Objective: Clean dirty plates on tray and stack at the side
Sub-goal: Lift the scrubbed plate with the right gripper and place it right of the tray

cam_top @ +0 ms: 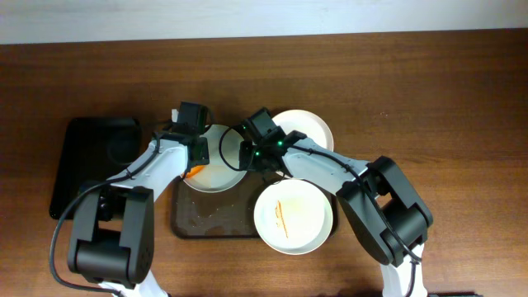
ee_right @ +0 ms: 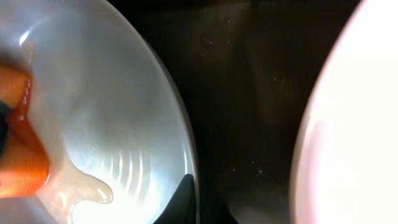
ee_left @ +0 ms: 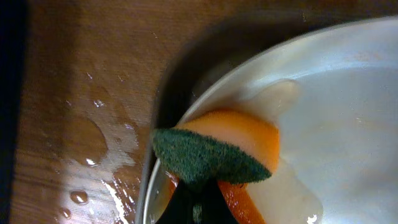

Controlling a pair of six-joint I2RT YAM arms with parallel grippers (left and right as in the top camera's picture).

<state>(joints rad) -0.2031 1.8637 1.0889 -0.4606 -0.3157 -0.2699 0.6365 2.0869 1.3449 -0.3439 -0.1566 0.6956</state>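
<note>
I need to let go of the white plate with my right gripper on the wooden table [cam_top: 395, 173] just past the streaked plate end of the tray.
A white plate [cam_top: 221, 167] sits on the far left part of the dark brown tray [cam_top: 194, 221]. My left gripper [cam_top: 195, 158] is shut on an orange sponge with a green scrub face [ee_left: 214, 149] and presses it on this plate [ee_left: 336, 118] near its left rim, amid pale suds. My right gripper [cam_top: 249, 155] is shut on the plate's right rim [ee_right: 180, 143], one finger on each side [ee_right: 195, 200]. A second plate [cam_top: 293, 216] with orange-red streaks lies at the tray's right end. A third plate [cam_top: 307, 129] lies on the tray's back right part.
A smaller black tray [cam_top: 89, 161] lies at the left. The wooden table [ee_left: 81, 124] beside the tray is wet with droplets. The bare tray floor [ee_right: 249, 93] also carries water drops. The second plate's edge [ee_right: 348, 124] is close to my right gripper.
</note>
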